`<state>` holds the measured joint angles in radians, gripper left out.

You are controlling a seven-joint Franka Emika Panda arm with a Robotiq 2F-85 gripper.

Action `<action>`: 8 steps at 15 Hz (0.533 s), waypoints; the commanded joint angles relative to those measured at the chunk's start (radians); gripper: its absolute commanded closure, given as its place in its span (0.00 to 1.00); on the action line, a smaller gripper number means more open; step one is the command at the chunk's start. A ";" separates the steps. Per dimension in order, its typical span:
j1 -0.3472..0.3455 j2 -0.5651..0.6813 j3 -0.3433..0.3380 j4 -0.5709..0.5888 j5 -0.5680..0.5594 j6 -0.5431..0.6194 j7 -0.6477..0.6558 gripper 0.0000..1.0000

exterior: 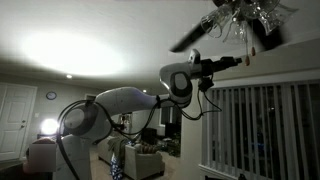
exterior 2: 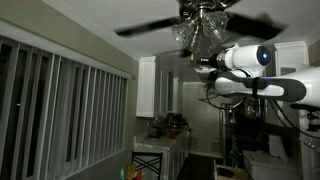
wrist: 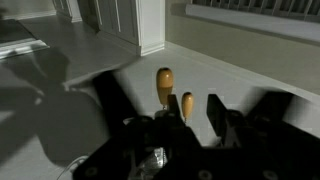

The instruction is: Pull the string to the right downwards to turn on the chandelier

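Note:
The larger knob hangs just outside the gripper's fingers, next to the smaller knob, so the robot should open the gripper, shift over and close around the larger knob (wrist: 165, 80) before pulling down.
The chandelier (exterior: 243, 20) hangs under a ceiling fan and shows in both exterior views (exterior 2: 200, 32); it looks unlit. In the wrist view two wooden pull knobs hang side by side: a larger one (wrist: 164, 84) on the left and a smaller one (wrist: 187, 104) to its right. The strings themselves are thin beaded chains. My gripper (wrist: 198, 102) is open, with the smaller knob between its dark fingers, close to the left finger. The larger knob is just outside the fingers. In both exterior views the gripper (exterior: 237, 61) (exterior 2: 202, 62) is raised right under the glass shades.
Dark fan blades (exterior: 190, 38) (exterior 2: 145, 27) spread out above the arm. Vertical window blinds (exterior: 262, 130) (exterior 2: 60, 110) fill one wall. Kitchen cabinets (exterior 2: 152, 88) and a cluttered counter (exterior 2: 160, 140) lie below. A lamp (exterior: 49, 126) glows far off.

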<state>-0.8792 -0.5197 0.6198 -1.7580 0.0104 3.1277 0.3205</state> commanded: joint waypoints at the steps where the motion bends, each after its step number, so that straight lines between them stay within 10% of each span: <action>1: -0.030 0.012 0.015 0.036 -0.022 -0.026 -0.013 0.94; 3: -0.054 0.008 0.028 0.035 -0.026 -0.024 -0.009 0.95; 4: -0.062 0.008 0.034 0.037 -0.027 -0.030 -0.010 0.64; 8: -0.115 -0.002 0.066 0.045 -0.028 -0.038 -0.006 0.55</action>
<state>-0.9480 -0.5203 0.6616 -1.7404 0.0084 3.1175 0.3205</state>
